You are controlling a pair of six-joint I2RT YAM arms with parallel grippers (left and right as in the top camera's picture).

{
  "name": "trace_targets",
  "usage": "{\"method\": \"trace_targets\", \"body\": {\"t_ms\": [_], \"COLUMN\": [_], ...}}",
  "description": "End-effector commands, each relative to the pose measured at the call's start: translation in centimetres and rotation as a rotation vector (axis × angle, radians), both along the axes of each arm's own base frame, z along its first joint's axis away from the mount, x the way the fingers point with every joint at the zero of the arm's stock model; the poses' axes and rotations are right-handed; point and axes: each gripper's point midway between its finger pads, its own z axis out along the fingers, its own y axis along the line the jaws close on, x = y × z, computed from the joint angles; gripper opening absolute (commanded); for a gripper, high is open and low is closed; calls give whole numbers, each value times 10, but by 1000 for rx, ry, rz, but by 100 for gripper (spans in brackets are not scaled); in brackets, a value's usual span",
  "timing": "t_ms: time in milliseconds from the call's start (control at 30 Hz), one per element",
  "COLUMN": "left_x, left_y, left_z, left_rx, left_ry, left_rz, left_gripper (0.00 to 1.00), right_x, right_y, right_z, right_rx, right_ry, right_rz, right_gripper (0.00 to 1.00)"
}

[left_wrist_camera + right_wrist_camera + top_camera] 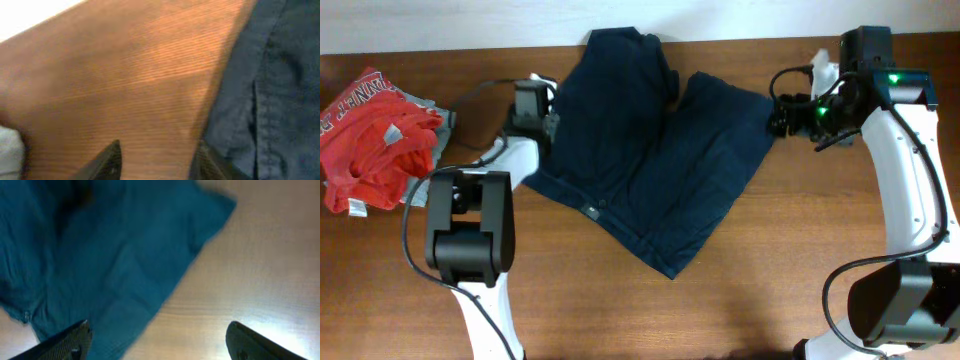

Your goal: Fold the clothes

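Next, the robot's right gripper should grab the outer hem corner (771,108) (231,203) of the shorts' leg that lies nearest to it.
The clothes, dark navy shorts (650,160), lie spread flat across the middle of the wooden table, waistband toward the near side and the two legs toward the back. My left gripper (545,125) is open at the garment's left edge; in its wrist view the jaws (159,160) straddle bare wood with the navy fabric (270,100) touching the right finger. My right gripper (780,112) is open beside the right leg's corner; its wrist view shows the fingers (159,337) wide apart over the fabric edge (110,255) and bare wood.
A red printed garment (370,135) lies on a light grey one (432,140) at the table's left edge. Cables run along both arms. The wooden table (740,290) stretches in front of the shorts.
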Motion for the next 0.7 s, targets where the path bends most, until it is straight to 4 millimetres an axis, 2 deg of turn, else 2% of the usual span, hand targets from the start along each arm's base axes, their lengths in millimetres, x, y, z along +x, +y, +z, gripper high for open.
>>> {"method": "trace_targets", "body": {"t_ms": [0, 67, 100, 133, 167, 200, 267, 367, 467, 567, 667], "left_x": [13, 5, -9, -19, -37, -52, -77, -114, -135, -146, -146], "left_y": [-31, -54, -84, -104, -130, -148, -171, -188, -190, -193, -193], "left_z": [76, 94, 102, 103, 102, 98, 88, 72, 64, 61, 61], "left_rx": [-3, -25, -73, -111, -161, -198, -248, -264, -238, -220, -221], "left_ry": [-75, -38, 23, 66, 130, 182, 278, 426, 508, 547, 550], "left_rz": [-57, -116, -206, -269, -348, -403, -474, -522, -548, -571, -571], "left_gripper": [60, 62, 62, 62, 61, 61, 61, 61, 61, 57, 55], "right_x": [22, 32, 42, 49, 55, 62, 70, 78, 83, 91, 105], "right_y": [-6, -16, -27, -33, -36, -39, -43, -46, -51, -49, -49], "right_z": [-13, -27, -42, -52, -62, -73, -89, -115, -136, -156, -171], "right_rx": [9, 2, -7, -1, 12, 27, 45, 74, 94, 109, 121], "right_ry": [-11, 4, 19, 26, 30, 38, 49, 74, 99, 102, 71], "right_rz": [-49, -123, -199, -234, -258, -290, -323, -342, -373, -366, -358], "right_gripper": [91, 90, 81, 74, 70, 69, 70, 75, 75, 75, 75]}}
